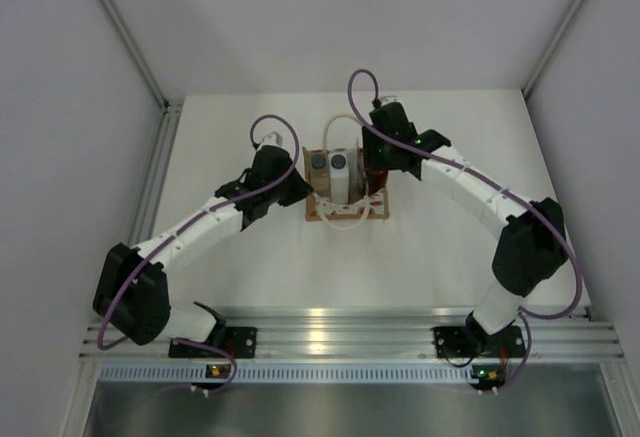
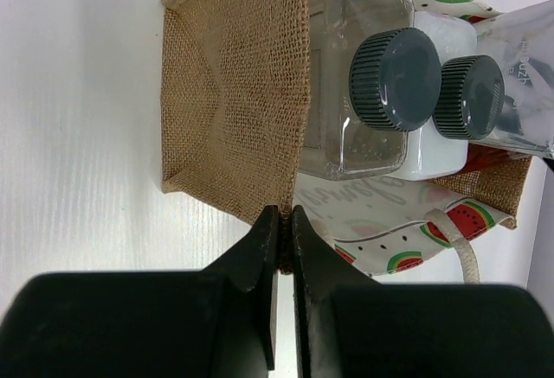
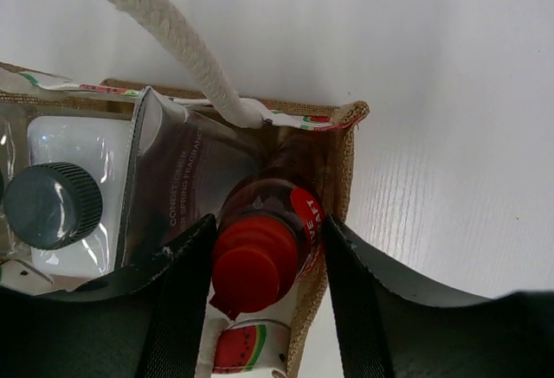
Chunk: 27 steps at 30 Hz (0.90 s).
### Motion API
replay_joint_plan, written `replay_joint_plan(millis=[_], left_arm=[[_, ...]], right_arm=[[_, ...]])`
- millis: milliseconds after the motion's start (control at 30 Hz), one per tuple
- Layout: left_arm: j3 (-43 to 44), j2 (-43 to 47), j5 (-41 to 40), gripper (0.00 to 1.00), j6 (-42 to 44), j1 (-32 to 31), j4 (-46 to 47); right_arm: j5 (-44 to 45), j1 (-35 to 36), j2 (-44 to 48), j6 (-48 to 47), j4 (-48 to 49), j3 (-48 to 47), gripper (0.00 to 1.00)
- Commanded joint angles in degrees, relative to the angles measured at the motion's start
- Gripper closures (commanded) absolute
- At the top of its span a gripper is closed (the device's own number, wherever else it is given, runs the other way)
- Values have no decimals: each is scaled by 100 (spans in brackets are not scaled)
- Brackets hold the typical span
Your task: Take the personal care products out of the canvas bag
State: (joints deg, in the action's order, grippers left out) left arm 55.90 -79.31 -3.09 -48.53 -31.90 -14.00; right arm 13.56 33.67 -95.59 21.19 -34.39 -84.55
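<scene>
The slim red bottle will go down on the white table (image 1: 438,213) beside the canvas bag, on my right gripper's side.
The canvas bag (image 1: 345,212) stands mid-table with its rope handles (image 3: 173,32) looped over it. My left gripper (image 2: 286,214) is shut on the bag's burlap rim (image 2: 234,92) on its left side (image 1: 303,189). A clear bottle and a white bottle with dark grey caps (image 2: 396,78) (image 2: 468,97) stand upright inside, next to the pale grey tube (image 3: 173,179). The slim red bottle (image 3: 260,261) stands in the bag's right corner. My right gripper (image 3: 268,222) is closed around its neck and shoulder. The right finger lies directly against the bottle.
White walls enclose the white table (image 1: 250,287) at the left, back and right. An aluminium rail (image 1: 340,332) carrying the arm bases runs along the near edge. Purple cables loop over both arms.
</scene>
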Motion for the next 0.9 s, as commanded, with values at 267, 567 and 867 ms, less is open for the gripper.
replay_joint_plan(millis=[267, 567, 867], left_arm=[[18, -155, 10, 100, -104, -132, 266], [-26, 3, -16, 100, -95, -132, 257], [-62, 91, -7, 100, -69, -132, 257]], right_arm=[[542, 263, -425, 289, -165, -132, 49], [674, 263, -768, 342, -182, -132, 45], [955, 263, -979, 359, -138, -246, 60]])
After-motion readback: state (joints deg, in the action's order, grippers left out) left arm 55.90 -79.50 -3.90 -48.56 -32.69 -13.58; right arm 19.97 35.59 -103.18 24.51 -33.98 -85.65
